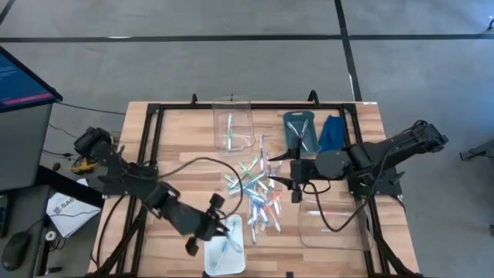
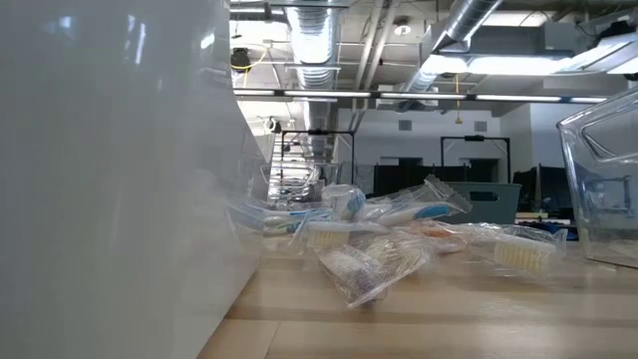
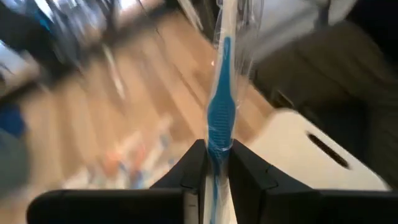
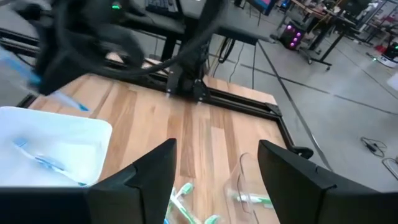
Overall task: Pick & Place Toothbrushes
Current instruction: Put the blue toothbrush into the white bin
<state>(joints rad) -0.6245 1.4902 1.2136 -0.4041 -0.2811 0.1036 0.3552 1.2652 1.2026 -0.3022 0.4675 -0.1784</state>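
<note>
Next, my left gripper should lower the wrapped blue toothbrush, still held too high to let go, and release it in the white tray, across the toothbrush (image 1: pixel 224 252) lying there.
A blue toothbrush (image 3: pixel 220 106) in a clear wrapper is held by my left gripper (image 1: pixel 218 225), which is shut on it just above the white tray (image 1: pixel 225 251) at the table's near edge. The tray holds one blue toothbrush (image 4: pixel 43 160). A loose pile of wrapped toothbrushes (image 1: pixel 255 189) lies on the table's middle, also seen in the low view as the pile (image 2: pixel 399 234). My right gripper (image 4: pixel 217 180) hangs open and empty above the table just right of the pile, shown in the high view as the right gripper (image 1: pixel 295 184). My left gripper pinches the toothbrush's blue handle (image 3: pixel 218 138) between its two fingers (image 3: pixel 196 169). The toothbrush lies across the fingers and sticks out on both sides of them. It is lifted clear of the table and the tray.
A clear bin (image 1: pixel 233 123) with a green toothbrush stands at the far side, beside a teal container (image 1: pixel 299 131) and a folded blue cloth (image 1: pixel 332 133). Another clear bin (image 1: pixel 332 225) stands near the right front. A black frame (image 1: pixel 154 131) borders the table.
</note>
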